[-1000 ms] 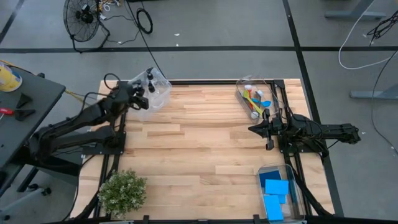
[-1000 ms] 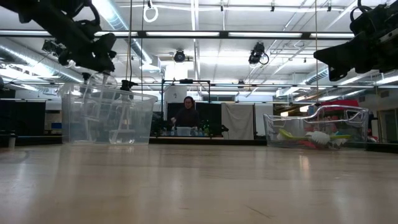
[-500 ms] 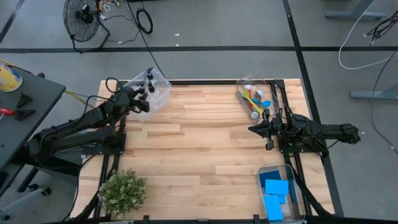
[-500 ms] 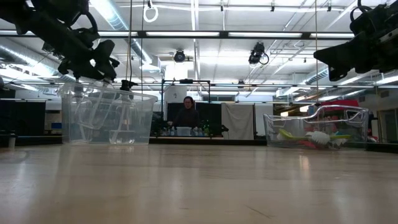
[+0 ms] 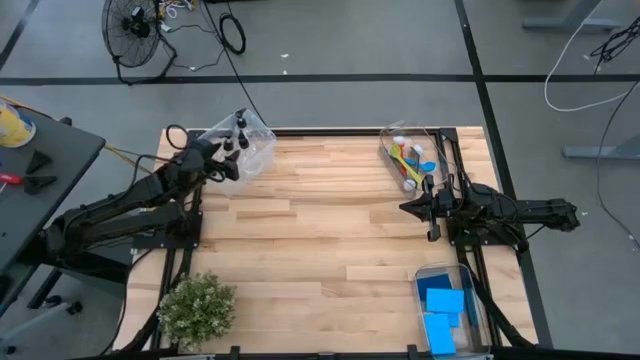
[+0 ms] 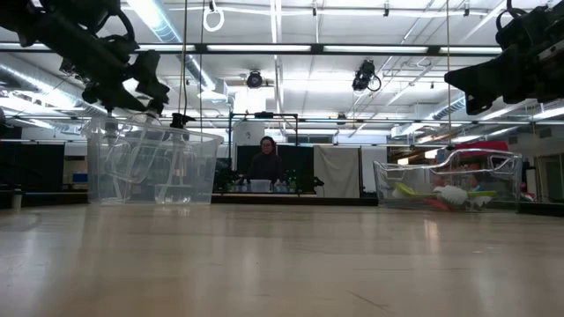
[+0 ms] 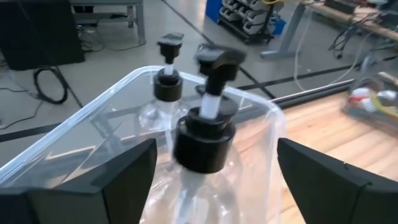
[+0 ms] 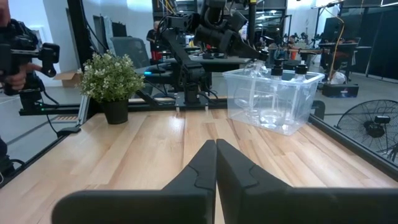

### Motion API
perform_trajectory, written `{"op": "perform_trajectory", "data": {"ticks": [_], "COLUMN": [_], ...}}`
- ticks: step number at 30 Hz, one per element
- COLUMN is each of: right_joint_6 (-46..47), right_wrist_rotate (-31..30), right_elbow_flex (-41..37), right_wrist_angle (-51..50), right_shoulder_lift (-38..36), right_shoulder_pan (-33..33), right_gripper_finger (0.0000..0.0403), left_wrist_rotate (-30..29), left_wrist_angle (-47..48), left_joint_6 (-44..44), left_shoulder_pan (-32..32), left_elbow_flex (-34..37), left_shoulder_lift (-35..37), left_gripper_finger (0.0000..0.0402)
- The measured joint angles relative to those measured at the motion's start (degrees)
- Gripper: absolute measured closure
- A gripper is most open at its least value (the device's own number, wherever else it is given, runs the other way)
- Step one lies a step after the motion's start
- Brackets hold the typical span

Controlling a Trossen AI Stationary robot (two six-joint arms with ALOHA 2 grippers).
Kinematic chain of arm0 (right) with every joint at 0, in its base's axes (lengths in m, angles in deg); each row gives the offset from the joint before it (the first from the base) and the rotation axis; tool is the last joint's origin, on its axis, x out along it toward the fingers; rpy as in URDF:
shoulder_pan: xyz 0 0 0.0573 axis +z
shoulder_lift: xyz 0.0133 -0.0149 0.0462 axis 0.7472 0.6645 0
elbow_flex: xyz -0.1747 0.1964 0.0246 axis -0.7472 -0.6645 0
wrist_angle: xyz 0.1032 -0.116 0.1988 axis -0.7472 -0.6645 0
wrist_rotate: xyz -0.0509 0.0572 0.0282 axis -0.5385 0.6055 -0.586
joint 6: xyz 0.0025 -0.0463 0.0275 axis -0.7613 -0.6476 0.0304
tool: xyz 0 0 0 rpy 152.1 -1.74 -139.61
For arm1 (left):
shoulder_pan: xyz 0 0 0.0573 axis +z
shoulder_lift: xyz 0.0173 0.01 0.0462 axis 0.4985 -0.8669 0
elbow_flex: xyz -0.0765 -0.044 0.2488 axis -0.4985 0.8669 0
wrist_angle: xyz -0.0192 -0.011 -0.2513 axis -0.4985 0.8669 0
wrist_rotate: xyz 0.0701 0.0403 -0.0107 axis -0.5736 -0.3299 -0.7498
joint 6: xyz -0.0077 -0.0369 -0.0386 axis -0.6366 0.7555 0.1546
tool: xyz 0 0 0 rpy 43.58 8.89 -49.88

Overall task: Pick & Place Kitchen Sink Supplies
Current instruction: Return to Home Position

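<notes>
Next, my left gripper takes the bottle's black pump top (image 7: 205,144) and stands that bottle upright, since the nearer bottle is leaning in the clear bin.
A clear bin (image 5: 256,148) at the table's far left corner holds three small clear bottles with black pump tops, the nearer one (image 7: 204,134) and two farther ones. My left gripper (image 5: 222,160) hovers open at the bin's rim. Its fingers (image 7: 127,171) stand wide on either side of the nearer bottle without touching it. My right gripper (image 5: 432,208) hangs shut above the table's right side, holding nothing. The brushes (image 5: 408,162) lie in a clear bin at the far right. The blue sponges (image 5: 445,305) lie in a bin at the near right.
A potted plant (image 5: 197,308) stands at the near left corner. The wooden tabletop (image 5: 320,230) stretches between the bins. Beyond the table a person (image 6: 265,161) sits in the room, and another stands at the side (image 8: 12,56).
My left gripper has opened and let go of the clear bottle, which has dropped from its fingers down into the far-left bin. The gripper has stayed above the bin's rim, barely moving as it opened.
</notes>
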Motion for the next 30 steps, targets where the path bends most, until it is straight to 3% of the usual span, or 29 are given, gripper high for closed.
{"op": "perform_trajectory", "data": {"ticks": [11, 17, 22, 30], "right_joint_6": [0.0, 0.0, 0.0, 0.0], "right_wrist_rotate": [0.0, 0.0, 0.0, 0.0], "right_elbow_flex": [0.0, 0.0, 0.0, 0.0], "right_wrist_angle": [0.0, 0.0, 0.0, 0.0], "right_shoulder_lift": [0.0, 0.0, 0.0, 0.0], "right_shoulder_pan": [0.0, 0.0, 0.0, 0.0], "right_gripper_finger": [0.0392, 0.0392, 0.0392, 0.0392], "left_wrist_rotate": [-2.1, -2.9, -2.9, -3.0], "left_wrist_angle": [0.4, 0.4, 0.4, 0.1], "left_joint_6": [2.3, 1.5, 1.5, 2.0], "left_shoulder_pan": [0.8, 0.7, 0.7, 0.7], "left_elbow_flex": [0.0, 0.0, 0.0, 0.0], "left_shoulder_lift": [-0.1, -0.1, -0.1, -0.4], "left_gripper_finger": [0.0167, 0.0198, 0.0189, 0.0110]}}
